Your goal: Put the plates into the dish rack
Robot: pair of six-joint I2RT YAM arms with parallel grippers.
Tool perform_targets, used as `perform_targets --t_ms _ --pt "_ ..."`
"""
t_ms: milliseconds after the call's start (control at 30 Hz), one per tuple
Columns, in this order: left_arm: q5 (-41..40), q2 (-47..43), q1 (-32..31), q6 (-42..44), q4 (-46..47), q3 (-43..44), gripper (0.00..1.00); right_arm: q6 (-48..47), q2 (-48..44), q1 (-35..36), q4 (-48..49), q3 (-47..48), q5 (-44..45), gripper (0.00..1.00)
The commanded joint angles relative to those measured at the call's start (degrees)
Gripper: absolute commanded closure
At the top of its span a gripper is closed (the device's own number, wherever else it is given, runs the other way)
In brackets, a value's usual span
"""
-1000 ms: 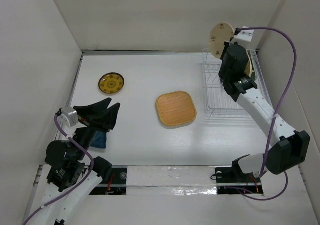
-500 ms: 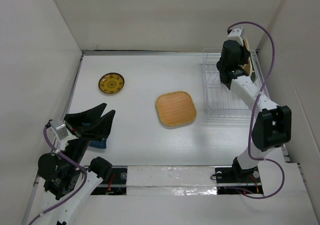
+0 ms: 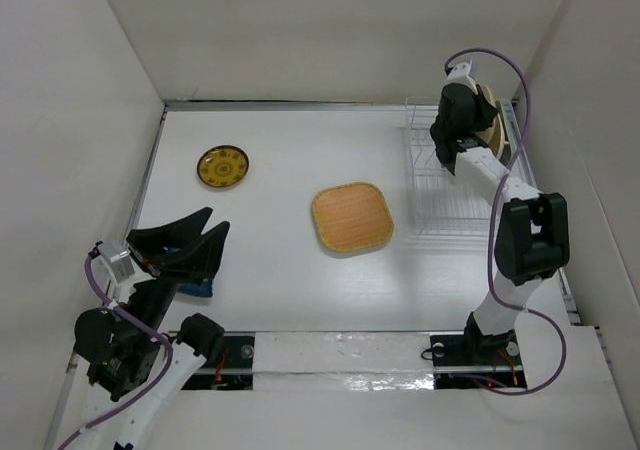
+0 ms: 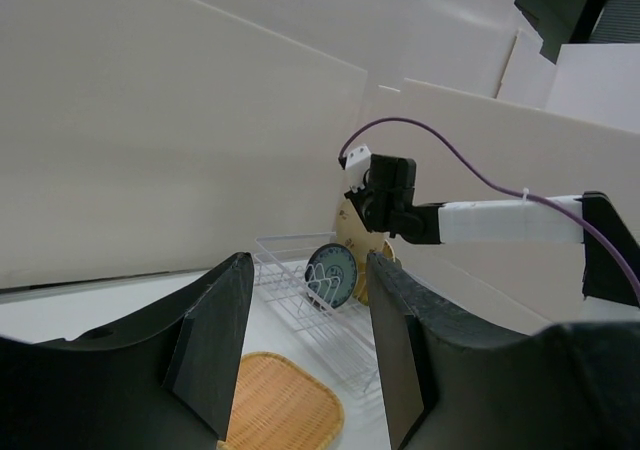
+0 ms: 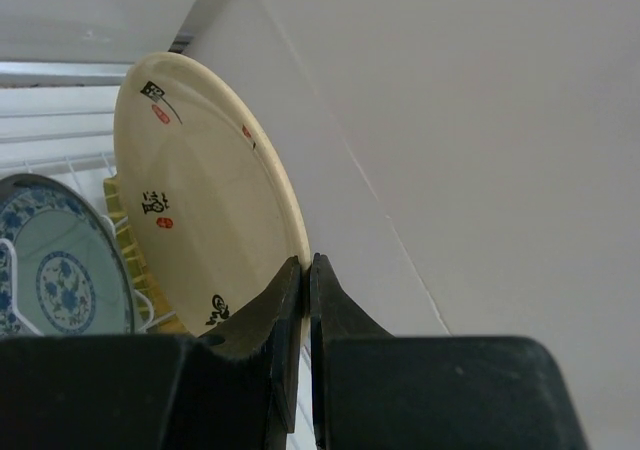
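Note:
My right gripper is to set the round cream plate down upright between the blue-patterned plate and the yellowish dish [image 3: 485, 136] [image 5: 153, 270].
My right gripper [image 5: 307, 270] is shut on the rim of the round cream plate [image 5: 200, 190] and holds it upright at the far end of the white wire dish rack [image 3: 445, 185]. A blue-patterned round plate [image 5: 60, 270] stands in a rack slot just to the left of it, with a yellowish dish [image 5: 125, 232] on the cream plate's other side. A tan woven rounded-square plate [image 3: 352, 217] lies flat mid-table. The yellow dark-patterned plate [image 3: 223, 166] lies at the far left. My left gripper [image 3: 185, 245] is open and empty, raised at the near left. It looks across at the rack [image 4: 300, 290].
A dark blue object [image 3: 200, 288] lies under the left gripper near the front edge. White walls enclose the table; the right wall stands close behind the rack. The right arm [image 3: 520, 230] stretches along the rack's right side.
My right gripper has brought the cream plate down from above the rack's far end into the rack. My left arm pulled back toward the near left, then held still.

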Motion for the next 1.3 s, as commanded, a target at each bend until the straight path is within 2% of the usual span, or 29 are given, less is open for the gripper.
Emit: perform_targets --t_ms 0,400,800,1267 --pt "0.6 -0.6 0.3 -0.2 2.8 -0.6 0.54 -1.1 1.7 -0.4 4.6 1.0 -0.2 1.0" --pt "0.4 0.0 0.3 -0.2 2.8 -0.7 0.54 0.1 4.1 -2.5 9.6 -3.6 0.2 1.0" --pt "0.7 0.5 0.3 -0.4 3.0 -0.9 0.54 -5.7 -1.5 -2.5 20.5 -5.9 2.0 1.0" --pt "0.7 1.0 0.3 -0.3 3.0 -0.9 0.54 5.4 1.4 -3.0 15.0 -11.3 0.1 1.0"
